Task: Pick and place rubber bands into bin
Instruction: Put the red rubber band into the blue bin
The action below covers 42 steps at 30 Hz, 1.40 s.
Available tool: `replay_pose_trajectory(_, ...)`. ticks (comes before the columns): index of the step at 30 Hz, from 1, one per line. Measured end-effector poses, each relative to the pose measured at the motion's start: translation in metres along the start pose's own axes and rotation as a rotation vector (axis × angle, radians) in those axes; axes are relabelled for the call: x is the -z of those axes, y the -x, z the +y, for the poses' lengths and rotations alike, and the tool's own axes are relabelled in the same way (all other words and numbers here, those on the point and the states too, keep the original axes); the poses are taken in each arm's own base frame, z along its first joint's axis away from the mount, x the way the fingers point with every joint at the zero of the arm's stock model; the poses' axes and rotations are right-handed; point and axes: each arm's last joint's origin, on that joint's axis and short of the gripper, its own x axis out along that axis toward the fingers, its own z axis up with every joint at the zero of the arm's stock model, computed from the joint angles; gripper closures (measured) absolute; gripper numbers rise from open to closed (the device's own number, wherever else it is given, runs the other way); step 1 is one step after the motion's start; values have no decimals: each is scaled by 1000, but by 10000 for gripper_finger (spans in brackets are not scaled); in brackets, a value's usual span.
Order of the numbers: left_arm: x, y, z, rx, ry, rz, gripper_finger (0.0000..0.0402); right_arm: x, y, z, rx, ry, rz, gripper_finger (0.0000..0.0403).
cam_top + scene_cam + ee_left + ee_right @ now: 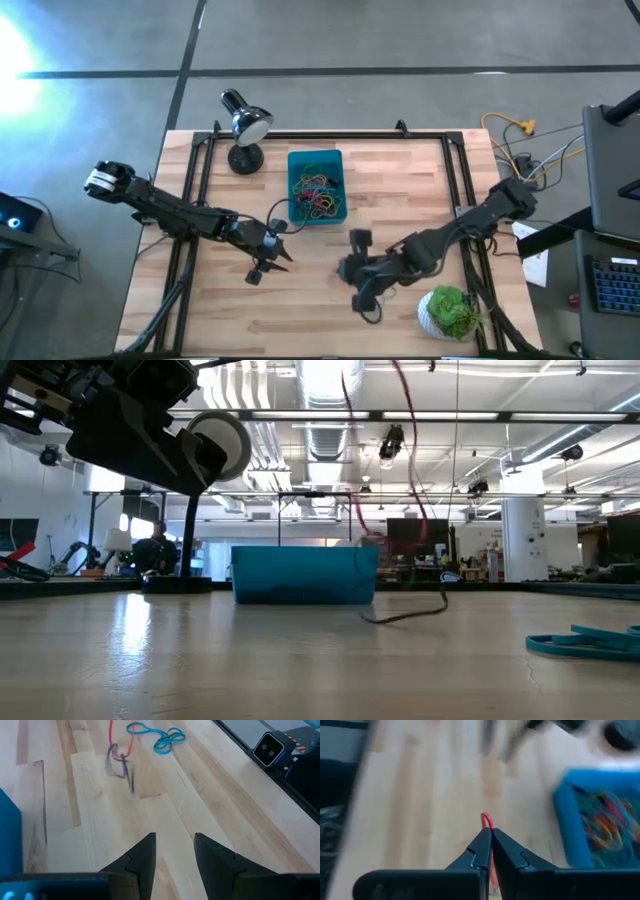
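The robot's right gripper should set the red rubber band down on the bare wood [353,273] between the teal bin and the plant.
My right gripper [489,831] hangs over the table's middle [352,262], near of the teal bin [316,187], shut on a red rubber band [486,821]. In the low view that red band [412,480] drops from above the picture, with a dark band [410,615] tangled at its lower end. The bin [305,575] holds several coloured bands [318,195]. Blue bands [156,737] lie flat on the wood [585,643]. My left gripper [174,837] is open and empty, left of the right one [278,252]. My right gripper pinches the red rubber band at its top end [486,818] between the two shut fingertips. The band hangs below the fingers as long red strands [111,735]. The dark band caught on it trails with its lower part on the table [385,618].
A black desk lamp [245,125] stands at the far edge, left of the bin. A green plant in a white pot [450,310] sits at the near right corner. A black frame [200,180] runs along the table's sides. Bare wood [300,310] lies toward the near edge.
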Motion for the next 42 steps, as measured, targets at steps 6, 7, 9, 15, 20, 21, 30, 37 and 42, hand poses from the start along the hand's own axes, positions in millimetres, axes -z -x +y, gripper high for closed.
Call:
replay_pose_trajectory(6, -1, 0, 0, 0, -1, -14, 283, 9, 2, -5, 120, -23, 49, 394)
replay_pose_trajectory(7, -2, 0, 0, 0, -2, -20, 283, 12, 0, -10, 144, -56, 83, 394)
replay_pose_trajectory(9, -2, 0, 0, 0, 0, -24, 283, 13, -7, -13, 111, -90, 105, 394)
replay_pose_trajectory(15, -2, 0, 0, 0, 1, -26, 283, 32, -20, -18, 214, -104, 156, 394)
replay_pose_trajectory(20, -2, 0, 0, 0, 6, -25, 283, 48, -39, -32, 123, -279, 301, 394)
replay_pose_trajectory(21, -2, 0, 0, 0, 6, -25, 283, 47, -42, -26, 40, -254, 281, 394)
replay_pose_trajectory(30, -2, 0, 0, 0, 0, -25, 283, 75, -56, -48, 207, -319, 384, 394)
replay_pose_trajectory(37, -2, 0, 0, 0, -2, -25, 283, 106, -71, -71, 366, -413, 456, 394)
replay_pose_trajectory(42, -2, 0, 0, 0, -4, -25, 283, 125, -78, -82, 423, -482, 501, 394)
